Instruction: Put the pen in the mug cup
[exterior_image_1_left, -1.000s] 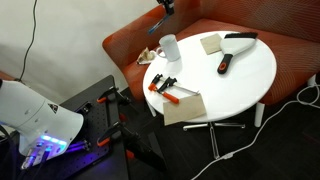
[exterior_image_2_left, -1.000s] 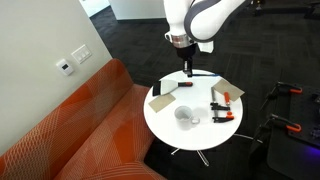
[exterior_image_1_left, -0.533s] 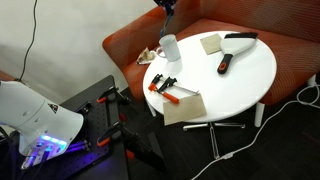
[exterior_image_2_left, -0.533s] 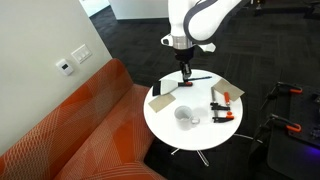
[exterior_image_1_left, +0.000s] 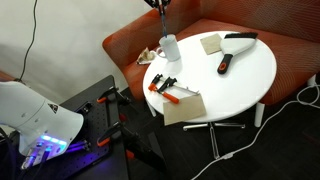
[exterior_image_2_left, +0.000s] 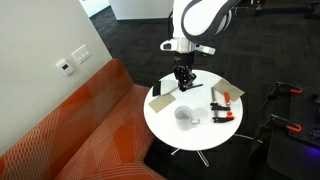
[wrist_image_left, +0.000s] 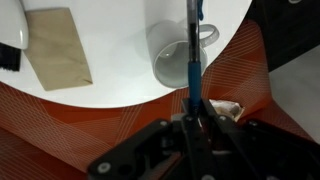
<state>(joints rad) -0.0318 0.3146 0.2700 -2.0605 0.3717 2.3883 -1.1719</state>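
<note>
Next, my gripper releases the pen inside the white mug cup (exterior_image_1_left: 169, 43) (wrist_image_left: 177, 65), which is near the edge of the table by the orange couch. The pen is now high above the table.
My gripper (wrist_image_left: 195, 122) is shut on the pen (wrist_image_left: 191, 45), a thin blue stick that points away from the jaws. In the wrist view the pen's shaft crosses the open mouth of the white mug cup (wrist_image_left: 168, 60). The mug stands upright on the round white table, near its edge by the orange couch, in both exterior views (exterior_image_1_left: 170, 46) (exterior_image_2_left: 185, 116). The gripper hangs high above the table (exterior_image_1_left: 160, 6) (exterior_image_2_left: 184, 78). The pen is barely visible below the fingers there.
On the white table (exterior_image_1_left: 250, 75) lie a black bar-shaped object (exterior_image_1_left: 226, 63), orange-handled tools (exterior_image_1_left: 165, 87), two brown cardboard pieces (exterior_image_1_left: 211, 43) (exterior_image_1_left: 183, 107) and a white brush (exterior_image_1_left: 240, 38). Crumpled paper (exterior_image_1_left: 150, 54) sits on the couch beside the mug.
The gripper, still holding the pen, has shifted slightly across the table towards the mug. Nothing on the table has moved.
</note>
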